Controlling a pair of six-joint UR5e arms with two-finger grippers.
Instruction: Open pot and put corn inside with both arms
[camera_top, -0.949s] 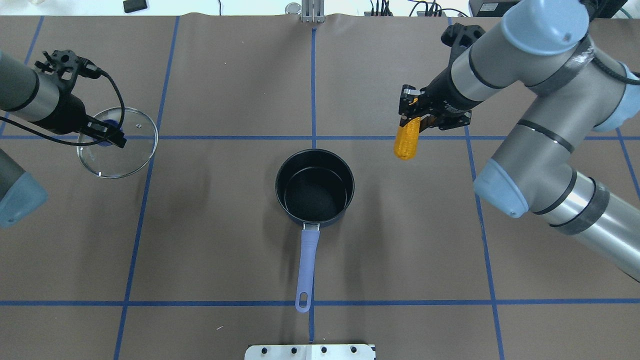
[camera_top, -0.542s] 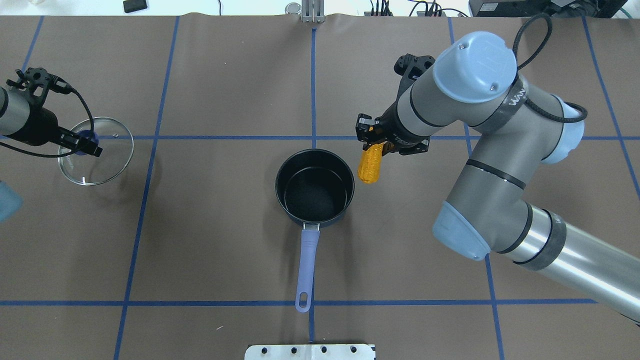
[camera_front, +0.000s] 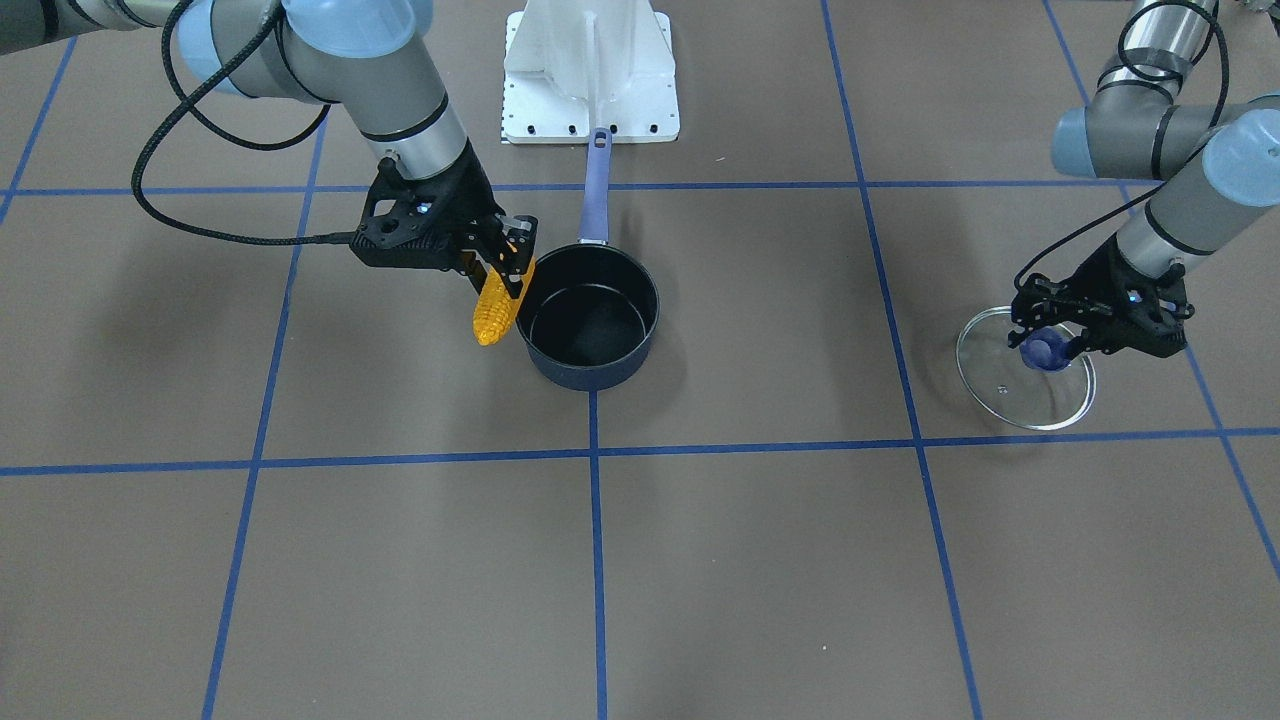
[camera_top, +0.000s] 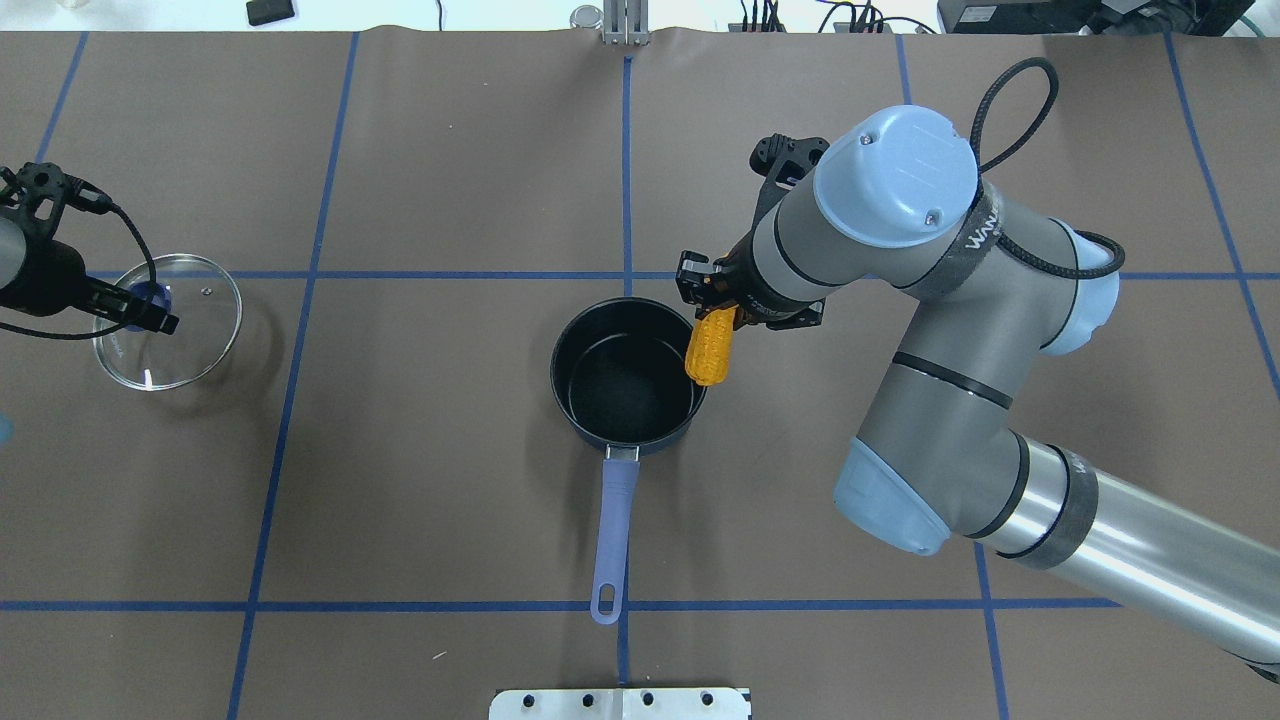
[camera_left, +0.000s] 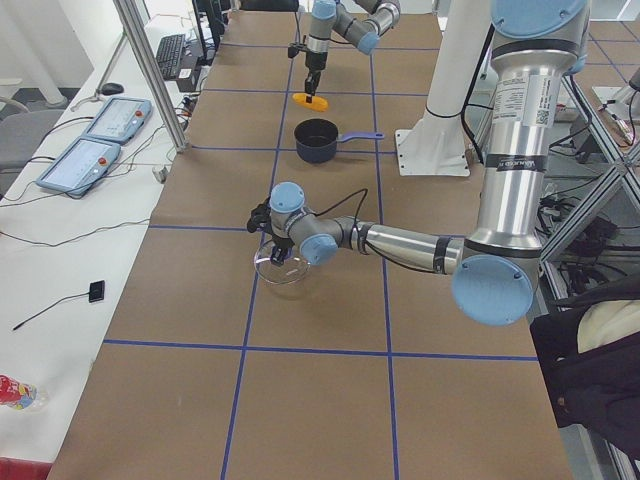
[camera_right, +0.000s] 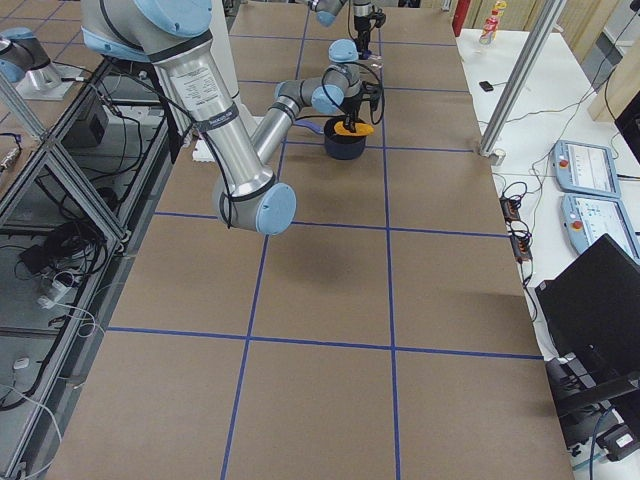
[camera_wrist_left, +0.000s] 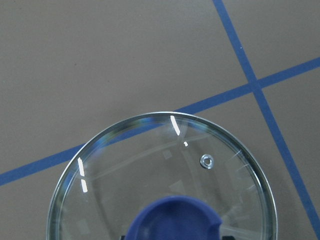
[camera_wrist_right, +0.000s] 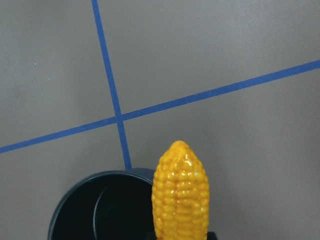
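Note:
I should have my right gripper let go of the yellow corn, which hangs above the pot's rim now, so that it rests on the middle of the dark navy pot's bottom (camera_front: 589, 324) (camera_wrist_right: 142, 218).
The dark navy pot (camera_top: 628, 372) stands open at the table's middle, its purple-blue handle (camera_top: 611, 540) toward the robot; it also shows in the front view (camera_front: 588, 320). My right gripper (camera_top: 712, 305) is shut on the yellow corn (camera_top: 708, 348), which hangs above the pot's right rim; the corn shows in the front view (camera_front: 494, 310) and the right wrist view (camera_wrist_right: 181, 200). My left gripper (camera_top: 140, 312) is shut on the purple knob (camera_front: 1042, 350) of the glass lid (camera_top: 190, 330), held at the far left.
Blue tape lines (camera_top: 626, 160) cross the brown table cover. A white mounting plate (camera_front: 590, 75) sits at the robot's base, just behind the pot handle's end. Brown table surface lies between the pot and the lid.
My right gripper has carried the corn leftward to the pot's right rim. My left gripper has carried the lid farther left, away from the pot.

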